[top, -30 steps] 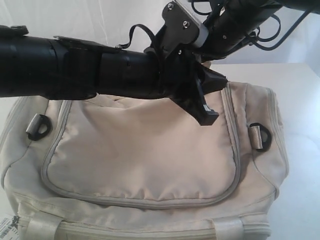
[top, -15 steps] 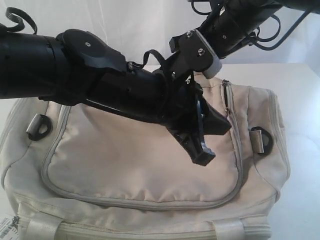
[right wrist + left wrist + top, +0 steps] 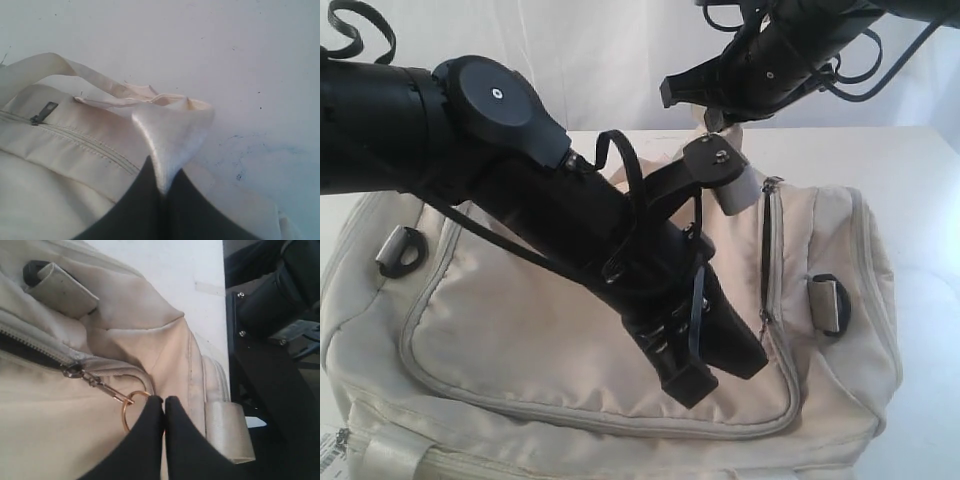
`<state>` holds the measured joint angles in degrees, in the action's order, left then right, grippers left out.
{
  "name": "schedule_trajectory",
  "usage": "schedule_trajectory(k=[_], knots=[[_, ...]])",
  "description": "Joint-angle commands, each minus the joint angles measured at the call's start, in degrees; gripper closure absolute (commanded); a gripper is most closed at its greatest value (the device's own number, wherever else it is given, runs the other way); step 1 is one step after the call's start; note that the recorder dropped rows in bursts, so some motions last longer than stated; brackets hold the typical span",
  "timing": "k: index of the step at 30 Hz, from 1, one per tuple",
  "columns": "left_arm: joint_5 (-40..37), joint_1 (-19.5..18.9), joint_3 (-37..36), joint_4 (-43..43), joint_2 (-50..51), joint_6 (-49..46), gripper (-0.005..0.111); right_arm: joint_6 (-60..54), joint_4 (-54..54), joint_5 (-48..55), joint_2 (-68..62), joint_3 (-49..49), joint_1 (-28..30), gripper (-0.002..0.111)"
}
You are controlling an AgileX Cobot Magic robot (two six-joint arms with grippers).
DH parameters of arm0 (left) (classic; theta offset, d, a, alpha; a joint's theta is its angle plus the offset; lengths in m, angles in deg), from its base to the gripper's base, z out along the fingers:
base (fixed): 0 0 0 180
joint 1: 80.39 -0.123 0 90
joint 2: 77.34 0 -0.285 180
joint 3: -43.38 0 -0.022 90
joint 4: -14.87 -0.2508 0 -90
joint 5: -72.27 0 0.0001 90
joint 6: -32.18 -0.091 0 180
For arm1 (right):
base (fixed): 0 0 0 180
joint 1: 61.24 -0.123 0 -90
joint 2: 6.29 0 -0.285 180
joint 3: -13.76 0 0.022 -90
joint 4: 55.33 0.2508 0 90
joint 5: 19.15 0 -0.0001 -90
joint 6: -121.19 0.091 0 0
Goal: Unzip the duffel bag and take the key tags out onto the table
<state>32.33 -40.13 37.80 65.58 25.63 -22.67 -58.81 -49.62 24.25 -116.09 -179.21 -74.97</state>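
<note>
The zipper bends ahead of the slider and the duffel bag's far handle is in my right gripper, so my right gripper will first take the cloth (image 3: pixel 790 226) beside the open zipper.
The cream duffel bag (image 3: pixel 570 330) lies on the white table (image 3: pixel 920 180). My left gripper (image 3: pixel 164 401) is shut on the gold ring (image 3: pixel 131 407) that hangs from the zipper slider (image 3: pixel 75 371). In the exterior view it sits low on the bag's right side (image 3: pixel 752 350), at the end of a dark open stretch of zipper (image 3: pixel 766 250). My right gripper (image 3: pixel 164 175) is shut on a pale webbing handle (image 3: pixel 172 130), held up behind the bag (image 3: pixel 712 108). A tag with a barcode shows at the bag's lower left corner.
The left arm (image 3: pixel 520 170) crosses over the bag's top flap. Black D-rings sit at the bag's left (image 3: pixel 398 252) and right (image 3: pixel 830 303) ends. A second closed zipper (image 3: pixel 85 142) runs below the handle. Bare table (image 3: pixel 250 60) lies beyond the bag.
The left gripper has travelled down the bag's right side toward the front, dragging the slider along. The dark zipper gap has grown longer. The right arm has stayed up behind the bag.
</note>
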Motion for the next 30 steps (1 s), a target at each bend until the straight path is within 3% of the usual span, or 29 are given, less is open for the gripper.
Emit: schedule_trajectory(k=[1, 10, 21, 24, 28, 30], knots=[[-10.54, 0.45, -0.25, -1.37, -0.57, 2.6, 0.107, 0.0, -1.13, -1.53, 1.56, -0.59, 0.05, 0.108], [-3.27, 0.45, -0.25, 1.98, -2.47, 2.49, 0.107, 0.0, -1.19, -0.8, 1.56, -0.59, 0.05, 0.108], [-2.61, 0.45, -0.25, 1.98, -4.13, 2.39, 0.107, 0.0, -1.27, 0.18, 1.46, -0.59, 0.05, 0.108], [-1.38, 0.45, -0.25, 1.98, -4.13, 2.39, 0.107, 0.0, -1.45, 1.73, 1.46, -0.59, 0.05, 0.094], [-1.02, 0.45, -0.25, 1.98, -4.13, 2.39, 0.107, 0.0, -3.65, 4.0, 2.23, -0.7, 0.05, 0.048], [-1.02, 0.45, -0.25, 1.98, -4.13, 2.39, 0.107, 0.0, -5.1, 4.49, 3.45, -0.7, 0.05, 0.033]])
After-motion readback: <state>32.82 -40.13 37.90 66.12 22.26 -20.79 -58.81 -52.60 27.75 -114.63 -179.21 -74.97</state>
